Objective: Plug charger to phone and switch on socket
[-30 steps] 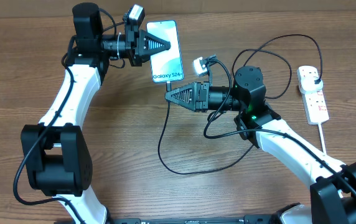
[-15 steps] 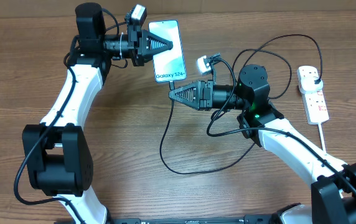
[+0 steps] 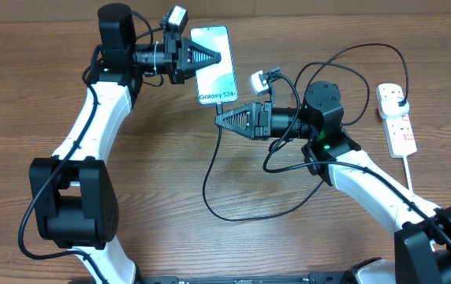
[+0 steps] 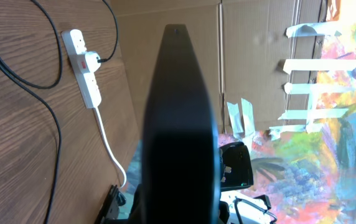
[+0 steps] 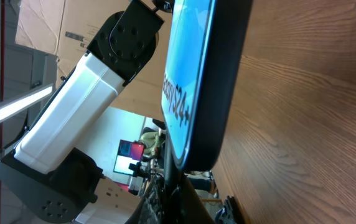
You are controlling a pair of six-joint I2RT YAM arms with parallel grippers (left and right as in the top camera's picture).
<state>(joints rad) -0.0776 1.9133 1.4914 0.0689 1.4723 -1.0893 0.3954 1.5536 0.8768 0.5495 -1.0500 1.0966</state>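
Note:
The robot's left gripper should release the phone flat on the bare table (image 3: 183, 139) next to the tip of the robot's right gripper.
The phone (image 3: 219, 75), its blue screen reading "Galaxy S24", is held above the table by my left gripper (image 3: 212, 57), which is shut on its left edge. In the left wrist view its dark edge (image 4: 178, 124) fills the middle. My right gripper (image 3: 218, 120) is shut on the connector end of the charger (image 3: 206, 193), just below the phone's bottom edge. In the right wrist view the phone's bottom end (image 5: 203, 81) sits right above the gripped connector (image 5: 168, 186). The socket (image 3: 396, 118) lies at the far right with the charger's white plug (image 3: 400, 97) in it.
The black cable loops across the table in front of the right arm (image 3: 344, 170). The socket's thick white cord (image 3: 409, 177) runs toward the front right edge. The socket (image 4: 86, 68) and cable also show in the left wrist view. Cardboard stands behind the table.
Both grippers have shifted slightly right. The right gripper with the connector has stayed at the phone's bottom edge.

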